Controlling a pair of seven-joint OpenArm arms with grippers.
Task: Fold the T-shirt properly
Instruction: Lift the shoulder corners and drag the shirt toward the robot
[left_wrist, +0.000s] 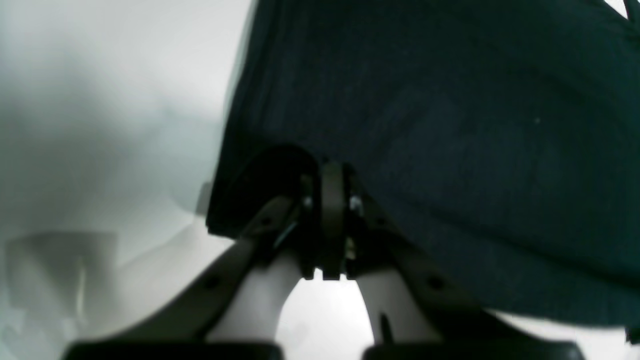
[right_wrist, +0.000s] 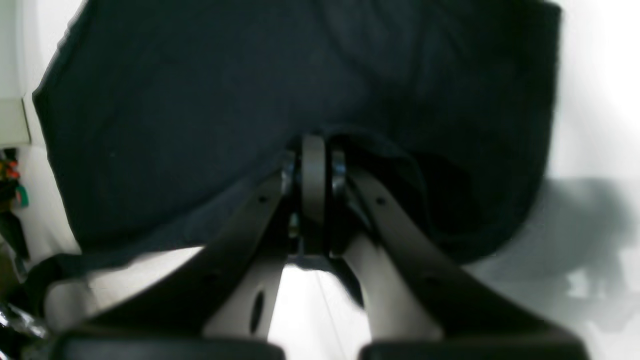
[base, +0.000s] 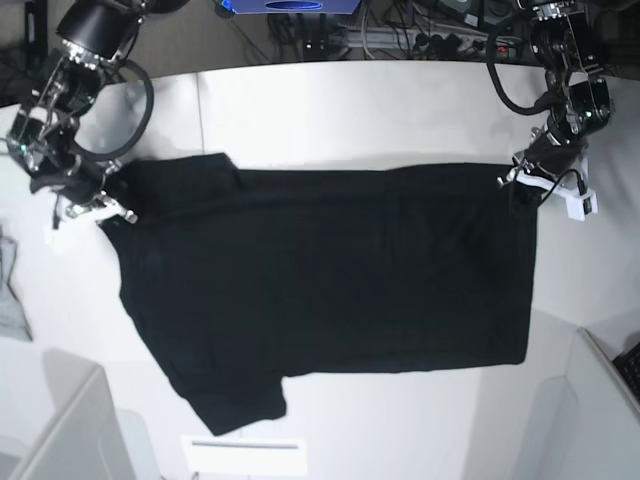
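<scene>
Next, my right gripper releases the held corner, now stretched above the white table, on the black T-shirt, just inside its side edge (base: 172, 283) above the lower sleeve.
The black T-shirt (base: 320, 270) lies spread on the white table (base: 350, 110), its far edge held in my two grippers, plain side showing, no print in view. My left gripper (base: 522, 185) at the base view's right is shut on the shirt's top corner; in the left wrist view the gripper (left_wrist: 330, 172) pinches the cloth (left_wrist: 450, 125). My right gripper (base: 108, 200) at the base view's left is shut on the other top corner near a sleeve; in the right wrist view the gripper (right_wrist: 313, 150) clamps the fabric (right_wrist: 200, 100). A sleeve (base: 235, 405) lies on the table at the lower left.
A small grey cloth (base: 10, 290) lies at the table's left edge. Cables and equipment (base: 400, 35) sit behind the far edge. A white strip (base: 243, 455) lies near the front. A grey panel (base: 70, 430) stands at the front left.
</scene>
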